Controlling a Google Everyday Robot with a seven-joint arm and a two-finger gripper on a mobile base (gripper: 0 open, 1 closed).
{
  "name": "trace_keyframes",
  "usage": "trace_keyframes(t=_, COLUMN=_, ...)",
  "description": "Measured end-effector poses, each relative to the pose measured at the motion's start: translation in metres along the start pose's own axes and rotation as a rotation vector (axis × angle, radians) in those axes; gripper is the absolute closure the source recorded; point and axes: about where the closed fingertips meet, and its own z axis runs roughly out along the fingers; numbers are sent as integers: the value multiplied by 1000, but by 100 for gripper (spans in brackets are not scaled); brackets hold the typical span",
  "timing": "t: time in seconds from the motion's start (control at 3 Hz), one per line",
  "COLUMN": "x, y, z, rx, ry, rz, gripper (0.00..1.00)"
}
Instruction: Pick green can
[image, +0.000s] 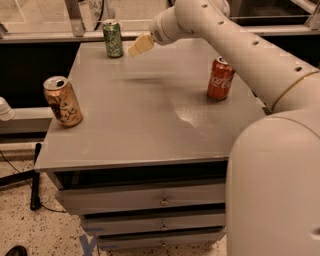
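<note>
Next, my gripper will go to the green can's upper part (112, 29) and close there, just below the silver top.
The green can (113, 38) stands upright at the far left corner of the grey table (150, 120). It is green with pale mottled markings and a silver top. My gripper (138, 46) hangs above the table's far edge, just right of the green can and a short gap apart from it. Its tan fingertips (135, 49) point left and down toward the can. The white arm reaches in from the right and fills the lower right of the view.
A red Coca-Cola can (220, 78) stands at the table's right side. A gold-tan can (62, 101) stands near the left edge. Drawers (150, 200) sit below the tabletop. A glass-and-metal rail (75, 20) runs behind the table.
</note>
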Motion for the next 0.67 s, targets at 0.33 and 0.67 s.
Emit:
trace_keyframes(t=0.33, x=-1, y=-6, z=30, rx=13, ry=-29, rz=26, gripper=0)
trace_keyframes(t=0.67, x=-12, y=-9, z=56, rx=8, ry=-71, rz=50, gripper=0)
